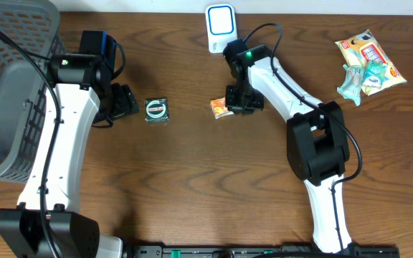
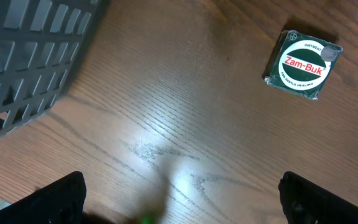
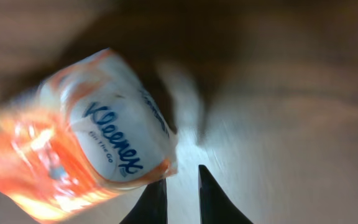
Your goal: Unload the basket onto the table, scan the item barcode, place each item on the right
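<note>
The tissue pack's corner is outside my nearly closed right fingers; I need to open them, close around the pack's body (image 1: 221,108), then carry it to the scanner.
An orange and white Kleenex tissue pack (image 1: 221,108) (image 3: 98,137) lies on the wooden table, just left of my right gripper (image 1: 241,100) (image 3: 182,177). The right jaws are nearly together. Only a narrow strip of table shows between them, and the pack's corner rests at the left fingertip (image 3: 160,186), not in the gap. The pack looks blurred in the right wrist view. A white scanner with a blue ring (image 1: 221,25) stands at the table's far edge behind that arm. My left gripper (image 1: 124,102) (image 2: 182,199) stands wide open over bare wood, with a green Zam-Buk box (image 1: 156,110) (image 2: 302,64) ahead of it.
A grey plastic basket (image 1: 13,86) (image 2: 30,56) fills the left side. A heap of snack and tissue packets (image 1: 368,63) lies at the far right.
</note>
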`<state>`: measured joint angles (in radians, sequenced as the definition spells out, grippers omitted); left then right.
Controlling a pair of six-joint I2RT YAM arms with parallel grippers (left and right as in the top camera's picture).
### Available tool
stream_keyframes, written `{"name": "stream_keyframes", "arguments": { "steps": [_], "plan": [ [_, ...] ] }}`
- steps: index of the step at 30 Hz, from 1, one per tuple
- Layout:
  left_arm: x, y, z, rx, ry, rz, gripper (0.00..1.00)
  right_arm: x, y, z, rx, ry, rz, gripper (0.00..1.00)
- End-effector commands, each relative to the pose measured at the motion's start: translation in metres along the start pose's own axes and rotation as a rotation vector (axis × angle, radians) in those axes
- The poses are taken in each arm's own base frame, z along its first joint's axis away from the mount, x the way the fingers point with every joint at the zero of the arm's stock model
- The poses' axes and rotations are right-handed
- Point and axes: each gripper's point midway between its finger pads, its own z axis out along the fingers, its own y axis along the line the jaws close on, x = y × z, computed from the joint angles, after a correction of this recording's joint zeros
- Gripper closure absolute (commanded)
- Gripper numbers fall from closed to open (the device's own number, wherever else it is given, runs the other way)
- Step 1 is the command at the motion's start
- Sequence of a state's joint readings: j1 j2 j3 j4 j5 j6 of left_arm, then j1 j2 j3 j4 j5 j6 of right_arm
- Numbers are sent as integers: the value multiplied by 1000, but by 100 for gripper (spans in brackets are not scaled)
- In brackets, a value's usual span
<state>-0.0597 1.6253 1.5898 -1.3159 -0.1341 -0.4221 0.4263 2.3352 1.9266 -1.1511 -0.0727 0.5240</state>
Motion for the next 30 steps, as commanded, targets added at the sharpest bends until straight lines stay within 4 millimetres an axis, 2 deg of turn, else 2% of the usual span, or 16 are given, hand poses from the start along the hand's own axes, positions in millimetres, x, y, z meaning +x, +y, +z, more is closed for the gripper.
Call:
{"name": "stream_keyframes", "arguments": {
  "steps": [1, 4, 8, 13, 17, 19, 22, 24, 30],
  "plan": [
    [0, 3, 3, -14, 7, -7, 2, -22, -5, -3, -24, -66, -17, 88],
    [0, 3, 3, -14, 7, -7, 2, -40, 3, -8, -130, -105, -34, 86],
    [0, 3, 3, -14, 7, -7, 2, -41, 28, -19, -356, -62, -71, 83],
    [0, 3, 3, -14, 7, -7, 3, -37, 26, -26, -444, -5, -40, 72],
    [0, 3, 3, -14, 7, -7, 3, -32, 30, -33, -512, 21, -75, 67],
    [0, 3, 3, -14, 7, -7, 3, -30, 33, -35, -542, 25, -100, 57],
    [0, 3, 3, -14, 7, -7, 2, -30, 34, -35, -540, 26, -102, 36],
    [0, 3, 3, -14, 7, -7, 3, -28, 36, -33, -527, 25, -110, 29],
    [0, 3, 3, -14, 7, -7, 3, -28, 29, -12, -347, -13, -37, 26]
  ]
}}
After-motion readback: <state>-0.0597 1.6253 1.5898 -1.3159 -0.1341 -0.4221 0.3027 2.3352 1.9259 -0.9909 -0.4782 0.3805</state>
